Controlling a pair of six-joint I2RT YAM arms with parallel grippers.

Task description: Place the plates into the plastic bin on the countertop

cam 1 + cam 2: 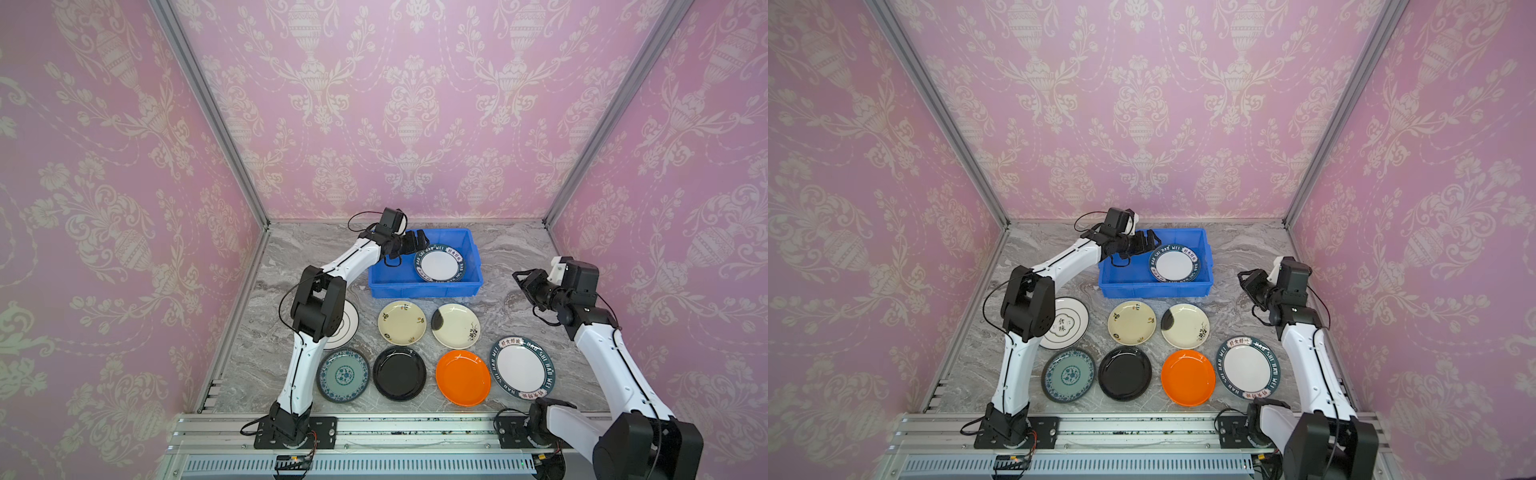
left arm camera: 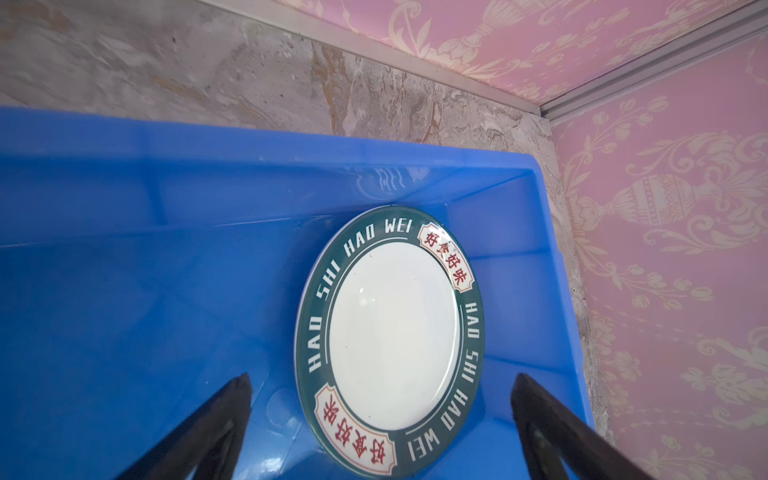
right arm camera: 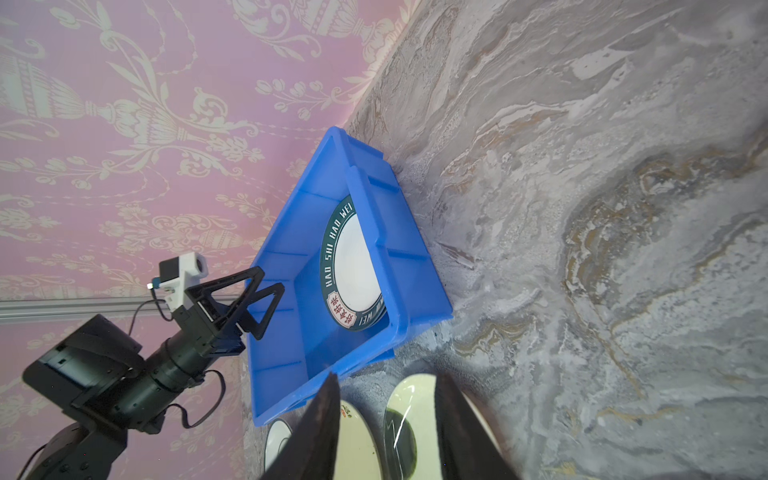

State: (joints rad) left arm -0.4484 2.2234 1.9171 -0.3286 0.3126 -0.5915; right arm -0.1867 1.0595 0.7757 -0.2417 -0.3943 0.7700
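The cream plate with the dark patch is next for my right gripper, which should go to it and close on the plate's rim (image 1: 479,328) (image 3: 501,452) opposite that patch.
The blue plastic bin (image 1: 424,287) (image 1: 1154,289) stands at the back of the countertop (image 1: 513,249). A white plate with a dark lettered rim (image 1: 439,265) (image 2: 390,332) (image 3: 353,266) lies in its right half. My left gripper (image 1: 415,242) (image 2: 382,378) hangs open over the bin's left half, just short of that plate and holding nothing. On the countertop lie two cream plates (image 1: 402,322) (image 1: 456,325), then teal (image 1: 343,375), black (image 1: 399,373), orange (image 1: 463,377) and lettered-rim (image 1: 522,368) plates. My right gripper (image 1: 524,282) (image 3: 386,376) hovers part open and empty, right of the bin.
A white plate with Chinese characters (image 1: 1065,322) lies partly hidden behind the left arm's elbow. Pink patterned walls close the back and both sides. An aluminium rail (image 1: 374,432) carrying both arm bases runs along the front edge.
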